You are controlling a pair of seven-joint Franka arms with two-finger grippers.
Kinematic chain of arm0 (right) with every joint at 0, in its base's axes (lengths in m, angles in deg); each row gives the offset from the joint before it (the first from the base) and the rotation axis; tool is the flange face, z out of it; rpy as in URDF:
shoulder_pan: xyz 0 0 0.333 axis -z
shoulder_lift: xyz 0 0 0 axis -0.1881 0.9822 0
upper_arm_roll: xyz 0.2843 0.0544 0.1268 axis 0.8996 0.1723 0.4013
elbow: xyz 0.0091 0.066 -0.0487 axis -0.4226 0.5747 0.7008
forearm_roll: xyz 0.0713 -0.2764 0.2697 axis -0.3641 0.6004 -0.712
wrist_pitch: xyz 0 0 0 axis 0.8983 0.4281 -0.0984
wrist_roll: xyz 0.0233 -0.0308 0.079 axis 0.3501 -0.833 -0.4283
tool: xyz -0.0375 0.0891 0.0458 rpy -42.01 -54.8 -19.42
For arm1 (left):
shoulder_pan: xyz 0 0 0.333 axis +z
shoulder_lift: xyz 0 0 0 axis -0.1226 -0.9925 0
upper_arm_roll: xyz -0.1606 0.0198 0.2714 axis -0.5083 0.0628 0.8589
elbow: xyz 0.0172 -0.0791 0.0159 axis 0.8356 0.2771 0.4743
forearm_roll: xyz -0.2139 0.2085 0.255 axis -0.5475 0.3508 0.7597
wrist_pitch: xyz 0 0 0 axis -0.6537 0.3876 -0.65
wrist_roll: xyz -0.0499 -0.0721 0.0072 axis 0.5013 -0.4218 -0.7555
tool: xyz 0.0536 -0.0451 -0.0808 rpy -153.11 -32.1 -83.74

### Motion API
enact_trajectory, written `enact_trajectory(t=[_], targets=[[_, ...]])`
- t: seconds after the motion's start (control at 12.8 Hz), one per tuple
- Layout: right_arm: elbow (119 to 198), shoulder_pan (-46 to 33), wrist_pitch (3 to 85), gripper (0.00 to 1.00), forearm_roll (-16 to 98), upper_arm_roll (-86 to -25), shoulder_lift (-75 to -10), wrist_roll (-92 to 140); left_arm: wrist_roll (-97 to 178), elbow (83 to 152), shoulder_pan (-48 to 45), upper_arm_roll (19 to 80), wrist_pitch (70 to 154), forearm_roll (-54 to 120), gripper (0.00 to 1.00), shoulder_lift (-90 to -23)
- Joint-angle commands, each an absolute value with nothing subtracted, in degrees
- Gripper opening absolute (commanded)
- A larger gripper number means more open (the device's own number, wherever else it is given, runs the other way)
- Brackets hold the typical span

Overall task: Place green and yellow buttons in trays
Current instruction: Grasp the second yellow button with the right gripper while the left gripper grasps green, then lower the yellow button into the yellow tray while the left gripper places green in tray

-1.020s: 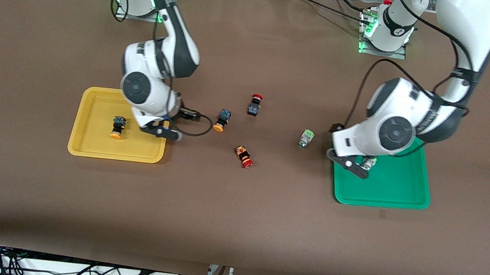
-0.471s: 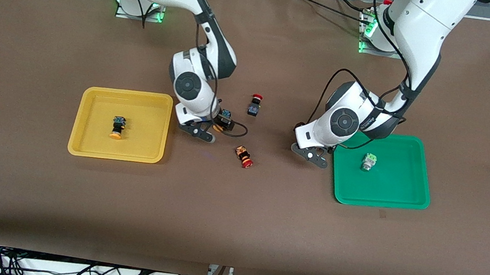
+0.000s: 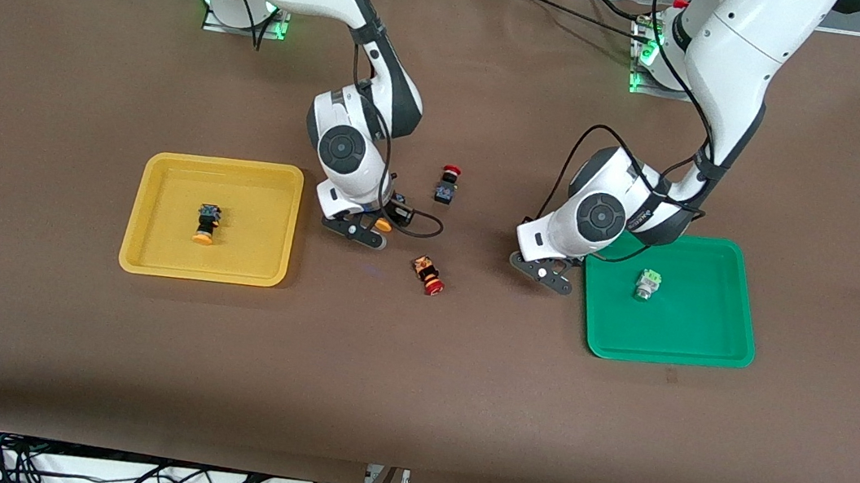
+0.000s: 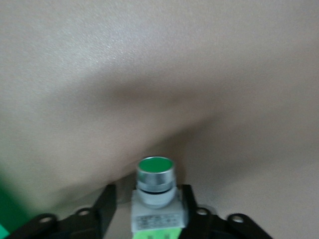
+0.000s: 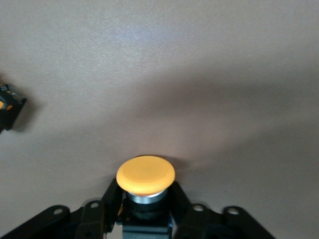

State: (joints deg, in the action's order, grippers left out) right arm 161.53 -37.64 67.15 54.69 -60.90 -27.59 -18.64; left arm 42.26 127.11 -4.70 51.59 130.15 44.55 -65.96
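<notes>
Next, I put down the yellow button with my right gripper between the other yellow button and the yellow tray's rim (image 3: 259, 226) facing the switches.
My right gripper (image 3: 366, 229) is down on the table beside the yellow tray (image 3: 247, 260), its fingers tight on both sides of a yellow button (image 3: 384, 224). In the right wrist view (image 5: 145, 199) they press on the button's (image 5: 145, 175) black body. My left gripper (image 3: 549, 271) is low beside the green tray (image 3: 697, 340). In the left wrist view (image 4: 149, 199) it straddles a green button (image 4: 155, 184), with a gap on one side. That button is hidden in the front view. Another yellow button (image 3: 206, 224) lies in the yellow tray, another green button (image 3: 646, 284) in the green tray.
Two red-capped black switches lie between the trays, one (image 3: 448, 182) farther from the front camera, one (image 3: 428, 274) nearer. The nearer one shows at the edge of the right wrist view (image 5: 10, 112). A corner of the green tray (image 4: 6, 219) shows in the left wrist view.
Both arms swung from over their trays toward the table's middle and came down on the loose buttons. The left gripper left a green button in the green tray.
</notes>
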Motion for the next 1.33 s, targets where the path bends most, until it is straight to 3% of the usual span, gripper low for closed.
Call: enact_trajectory(t=[0.0, 0.16, 0.39, 0.63, 0.71, 0.86, 0.94, 1.02, 1.1, 1.18, 1.25], targets=[[160.87, -37.06, 58.68, 0.0, 54.06, -65.62, -30.38, -10.19, 42.23, 126.66, -4.47, 51.65, 127.61, 44.3, 0.03, -64.04], [160.08, -37.06, 51.73, 0.0, 54.76, -71.33, -32.41, -2.47, 42.58, 123.42, -3.69, 52.26, 120.25, 44.3, 0.05, -61.23], [160.51, -37.06, 45.81, 0.0, 54.76, -79.94, -32.68, 14.66, 44.15, 111.13, 1.4, 52.44, 101.2, 44.47, 0.09, -60.86], [162.44, -35.57, 47.81, 0.0, 54.5, -82.26, -31.19, 21.65, 56.51, 109.33, 8.77, 52.71, 97.62, 52.79, 0.1, -61.91], [163.58, -35.3, 49.48, 0.12, 54.41, -82.26, -31.01, 21.66, 61.69, 109.25, 11.67, 52.62, 98.05, 54.82, 0.1, -62.96], [163.94, -34.95, 49.94, 0.87, 54.06, -82.26, -31.1, 21.57, 67.79, 111.25, 14.59, 52.71, 102.86, 58.86, 0.12, -65.51], [163.59, -34.69, 49.33, 0.98, 53.97, -82.26, -31.53, 21.48, 68.33, 114.49, 15.73, 52.71, 108.03, 61.06, 0.12, -65.87], [163.33, -34.77, 49.23, 0.99, 54.06, -82.43, -32.32, 21.14, 68.6, 117.91, 17.66, 52.62, 113.12, 61.69, 0.13, -65.61], [163.15, -34.77, 49.15, 0.99, 54.06, -82.43, -33.55, 20.7, 68.6, 118.82, 17.94, 52.53, 114.05, 61.7, 0.21, -65.44], [163.06, -34.86, 49.06, 0.99, 54.06, -82.43, -35.47, 20.78, 68.6, 118.83, 17.94, 52.53, 114.05, 61.7, 0.42, -65.52], [163.06, -34.95, 48.19, 0.99, 54.15, -82.52, -37.58, 20.87, 68.51, 118.74, 18.03, 52.53, 114.23, 61.61, 0.99, -65.61]])
